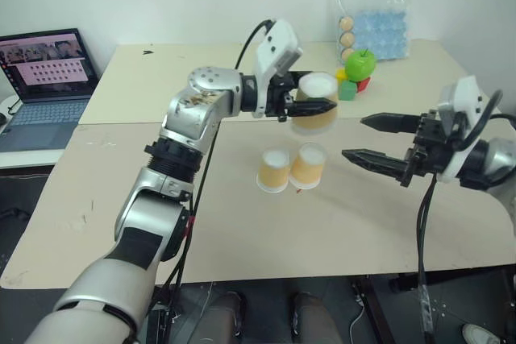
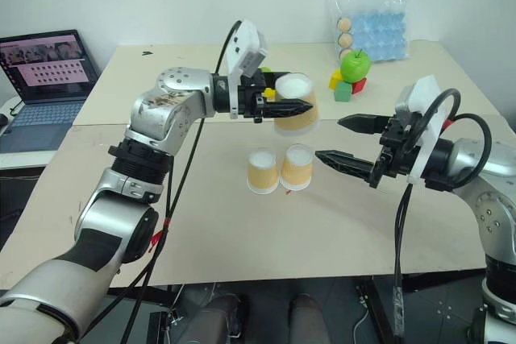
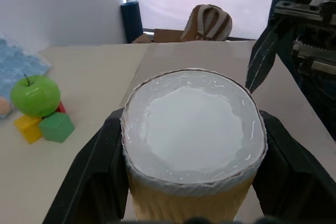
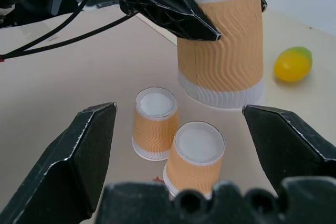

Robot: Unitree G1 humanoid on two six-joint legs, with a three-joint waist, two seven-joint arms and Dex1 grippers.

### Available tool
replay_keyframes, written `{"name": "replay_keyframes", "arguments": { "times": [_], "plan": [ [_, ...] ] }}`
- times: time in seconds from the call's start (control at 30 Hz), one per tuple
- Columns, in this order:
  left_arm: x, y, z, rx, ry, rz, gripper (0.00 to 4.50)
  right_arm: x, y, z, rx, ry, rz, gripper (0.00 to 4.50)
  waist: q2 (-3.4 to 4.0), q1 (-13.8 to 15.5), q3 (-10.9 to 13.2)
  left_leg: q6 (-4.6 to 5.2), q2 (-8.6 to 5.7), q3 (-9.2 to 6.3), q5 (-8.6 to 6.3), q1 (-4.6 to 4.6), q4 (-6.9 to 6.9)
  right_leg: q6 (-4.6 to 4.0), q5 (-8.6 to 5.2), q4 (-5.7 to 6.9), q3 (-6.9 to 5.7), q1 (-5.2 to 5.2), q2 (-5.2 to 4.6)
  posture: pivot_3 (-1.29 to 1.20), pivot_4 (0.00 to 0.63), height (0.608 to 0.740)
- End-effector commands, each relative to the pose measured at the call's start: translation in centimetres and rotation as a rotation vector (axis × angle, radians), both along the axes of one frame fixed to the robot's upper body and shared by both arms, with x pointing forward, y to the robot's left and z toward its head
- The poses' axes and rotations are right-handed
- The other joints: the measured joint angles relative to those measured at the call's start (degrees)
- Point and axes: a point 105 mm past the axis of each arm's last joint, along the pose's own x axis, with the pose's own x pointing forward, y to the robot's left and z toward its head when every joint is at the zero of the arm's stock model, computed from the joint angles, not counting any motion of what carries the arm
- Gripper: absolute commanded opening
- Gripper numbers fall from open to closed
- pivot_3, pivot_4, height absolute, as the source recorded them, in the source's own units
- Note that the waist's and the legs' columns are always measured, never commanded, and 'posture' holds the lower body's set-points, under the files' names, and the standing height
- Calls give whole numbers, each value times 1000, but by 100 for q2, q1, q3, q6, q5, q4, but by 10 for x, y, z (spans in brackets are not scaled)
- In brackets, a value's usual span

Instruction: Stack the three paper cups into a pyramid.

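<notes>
I'll release the third paper cup with my left gripper on the upturned bases of the two standing cups (image 1: pixel 297 150).
Two paper cups (image 1: pixel 274 171) (image 1: pixel 308 165) stand upside down, side by side and touching, in the middle of the table (image 1: pixel 242 231). The third paper cup (image 1: pixel 317 104), also base up, hangs in the air just behind and above them, with my left gripper (image 1: pixel 318 107) shut on its sides. In the left wrist view its white base (image 3: pixel 194 129) sits between the two black fingers (image 3: pixel 97 174). My right gripper (image 1: pixel 355 137) hovers open to the right of the pair, pointing toward them, with nothing between its fingers. The right wrist view shows the held cup (image 4: pixel 223 40) above the two standing cups (image 4: pixel 155 121) (image 4: pixel 194 156).
A green apple (image 1: pixel 360 64) on coloured blocks (image 1: pixel 347 89) and a plastic bag with eggs (image 1: pixel 375 22) stand at the back right. A yellow-green mango (image 4: pixel 293 64) lies behind the held cup. An open laptop (image 1: pixel 48 78) sits at the far left.
</notes>
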Motion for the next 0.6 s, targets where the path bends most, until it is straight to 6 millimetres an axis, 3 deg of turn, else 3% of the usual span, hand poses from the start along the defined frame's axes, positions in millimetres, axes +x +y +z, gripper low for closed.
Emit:
{"name": "replay_keyframes", "arguments": {
  "times": [0.03, 0.6],
  "plan": [
    [-4, -4, 5, 16, -32, -29, 2532, -6, -3, 12, 10, -60, -33, 4500, 0, -4, 0, 0, 0, 0, 0, 0, 0, 0, 0, 0, 1, -1, 0, 0, 150, 740],
    [0, 10, -21, 109, 62, -4, 2532, 6, -3, 7, 14, -74, -73, 4500, 0, 10, 0, 1, 0, 0, 1, 2, 6, 11, -6, 2, 0, 3, 1, 0, 150, 740]
  ]
}}
